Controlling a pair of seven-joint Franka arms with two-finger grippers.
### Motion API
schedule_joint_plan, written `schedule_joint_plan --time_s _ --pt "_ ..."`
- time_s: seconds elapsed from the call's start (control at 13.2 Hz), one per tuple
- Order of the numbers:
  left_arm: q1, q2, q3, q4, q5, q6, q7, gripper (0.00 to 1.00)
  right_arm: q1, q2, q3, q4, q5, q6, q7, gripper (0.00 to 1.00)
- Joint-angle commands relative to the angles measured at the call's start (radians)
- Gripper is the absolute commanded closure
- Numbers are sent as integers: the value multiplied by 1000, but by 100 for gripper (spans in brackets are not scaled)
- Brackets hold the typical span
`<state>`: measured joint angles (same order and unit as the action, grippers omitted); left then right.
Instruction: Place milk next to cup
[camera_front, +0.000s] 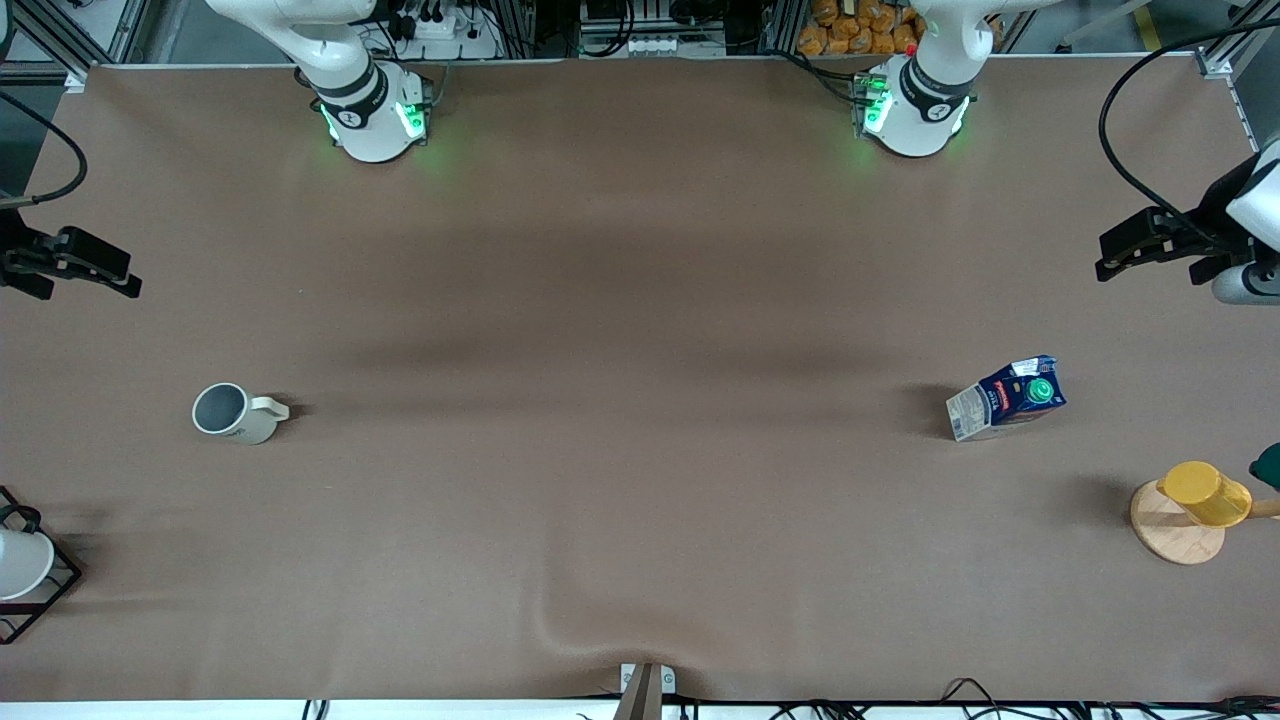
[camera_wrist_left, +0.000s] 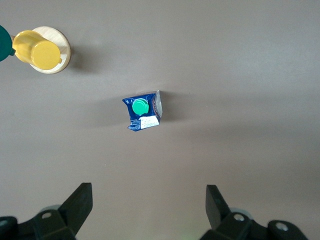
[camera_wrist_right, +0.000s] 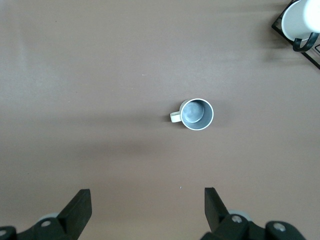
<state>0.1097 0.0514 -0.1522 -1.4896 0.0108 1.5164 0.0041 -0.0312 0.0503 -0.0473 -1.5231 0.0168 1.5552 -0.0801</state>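
The milk is next for my left gripper, which should go to it and close around its top end (camera_front: 1035, 386) (camera_wrist_left: 141, 110), with the green cap between the fingers.
The milk (camera_front: 1005, 398), a dark blue carton with its green cap facing up, stands on the brown table toward the left arm's end. It also shows in the left wrist view (camera_wrist_left: 142, 111). The cup (camera_front: 232, 413), a beige mug with a grey inside, stands upright toward the right arm's end, its handle pointing toward the milk. It also shows in the right wrist view (camera_wrist_right: 196, 114). My left gripper (camera_front: 1150, 245) (camera_wrist_left: 148, 192) is open and empty, high over the table's edge. My right gripper (camera_front: 75, 265) (camera_wrist_right: 147, 195) is open and empty, high over its own end.
A yellow cup on a round wooden base (camera_front: 1195, 505) (camera_wrist_left: 37, 50) stands nearer the front camera than the milk, at the left arm's end. A white cup in a black wire rack (camera_front: 20, 565) (camera_wrist_right: 300, 17) sits at the right arm's end, nearer the camera than the mug.
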Motion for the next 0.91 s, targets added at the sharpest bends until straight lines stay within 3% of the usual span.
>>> schedule_joint_plan --time_s 0.0,0.3,0.53,0.84 --pt "10 -10 -3 6 -2 -25 24 0 10 11 -8 26 -12 -14 6 0" --pt "15 -11 8 6 -3 -27 11 0 -3 72 -11 26 -6 0 5 0" --pt "38 -2 8 5 -12 -21 11 0 -24 140 -17 32 -14 130 5 0" --pt "31 80 8 3 -5 -5 8 0 -47 353 -17 37 -18 201 -6 0"
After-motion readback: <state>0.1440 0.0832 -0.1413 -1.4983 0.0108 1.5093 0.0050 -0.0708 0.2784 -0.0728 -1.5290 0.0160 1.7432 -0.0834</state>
